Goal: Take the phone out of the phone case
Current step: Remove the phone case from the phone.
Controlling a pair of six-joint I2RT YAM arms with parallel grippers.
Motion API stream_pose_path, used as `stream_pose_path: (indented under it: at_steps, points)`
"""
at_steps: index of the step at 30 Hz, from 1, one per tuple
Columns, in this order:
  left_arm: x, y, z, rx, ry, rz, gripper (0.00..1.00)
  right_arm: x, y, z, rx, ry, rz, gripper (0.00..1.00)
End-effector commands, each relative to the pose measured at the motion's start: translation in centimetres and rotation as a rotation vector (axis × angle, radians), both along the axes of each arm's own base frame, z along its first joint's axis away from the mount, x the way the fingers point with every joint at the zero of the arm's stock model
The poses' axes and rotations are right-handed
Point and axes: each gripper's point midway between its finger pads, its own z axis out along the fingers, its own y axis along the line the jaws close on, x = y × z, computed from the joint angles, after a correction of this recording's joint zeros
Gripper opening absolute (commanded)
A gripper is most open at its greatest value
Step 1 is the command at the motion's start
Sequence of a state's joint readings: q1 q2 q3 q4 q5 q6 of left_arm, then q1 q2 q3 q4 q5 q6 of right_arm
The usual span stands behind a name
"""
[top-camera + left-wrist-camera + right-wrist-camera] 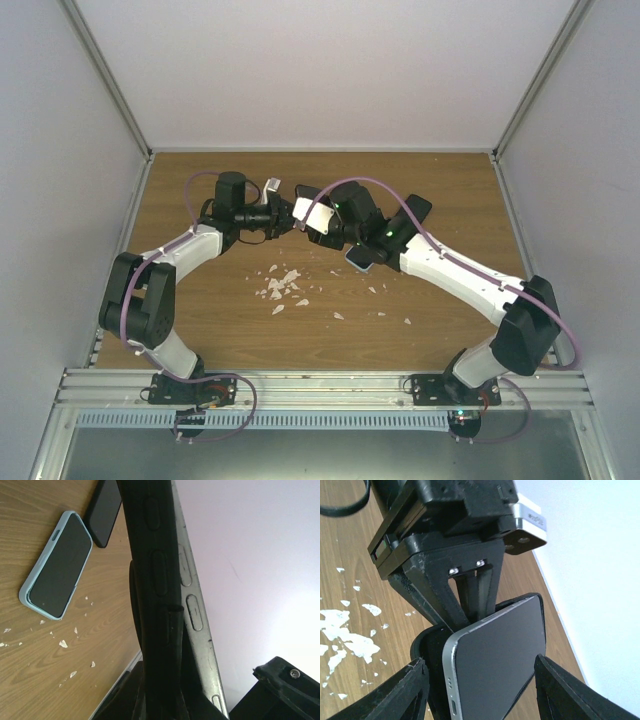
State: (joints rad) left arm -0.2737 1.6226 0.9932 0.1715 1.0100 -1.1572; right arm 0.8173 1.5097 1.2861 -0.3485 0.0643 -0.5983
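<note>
Next, I set the black phone case, now held in the air above the table, down with my left gripper on the bare wood (296, 218) just past the white flakes.
A phone (500, 655) with a silver frame and dark screen sits in a black phone case (431, 647), held in the air above the table. One phone corner stands out of the case. My left gripper (472, 607) is shut on the case's far edge; in the left wrist view the case (155, 580) and the phone's silver side (192, 605) fill the middle. My right gripper (479, 662) is open, one finger on each side of the phone with gaps showing. From above, the left gripper (290, 213) and the right gripper (318, 222) meet at the table's far middle.
A phone in a light blue case (56, 566) and a black phone (104, 512) lie on the wooden table (200, 300), under and beyond the right arm. White flakes (283, 287) are scattered mid-table. White walls enclose three sides.
</note>
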Motion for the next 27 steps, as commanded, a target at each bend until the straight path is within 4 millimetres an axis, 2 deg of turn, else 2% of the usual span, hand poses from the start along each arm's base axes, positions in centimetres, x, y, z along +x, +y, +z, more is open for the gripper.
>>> stream_pose_path:
  at_steps: [1,11,22,24,27]
  points:
    - [0.1,-0.2,2.6,-0.047,-0.109,-0.030,0.00,1.1,-0.3,0.0,-0.034,-0.077,-0.044,0.56]
    - [-0.5,-0.2,2.1,-0.056,-0.095,-0.042,0.00,3.6,-2.0,0.4,-0.091,-0.251,-0.165,0.44]
    - [-1.4,-1.3,2.7,-0.080,-0.112,-0.099,0.00,4.2,-1.3,-0.3,-0.117,-0.353,-0.144,0.37]
    - [-1.5,-1.3,2.6,-0.081,-0.114,-0.104,0.00,4.3,-1.2,-0.6,-0.118,-0.341,-0.144,0.33]
    - [-1.6,-1.3,2.6,-0.080,-0.119,-0.104,0.00,4.3,-1.2,-0.9,-0.123,-0.334,-0.146,0.21]
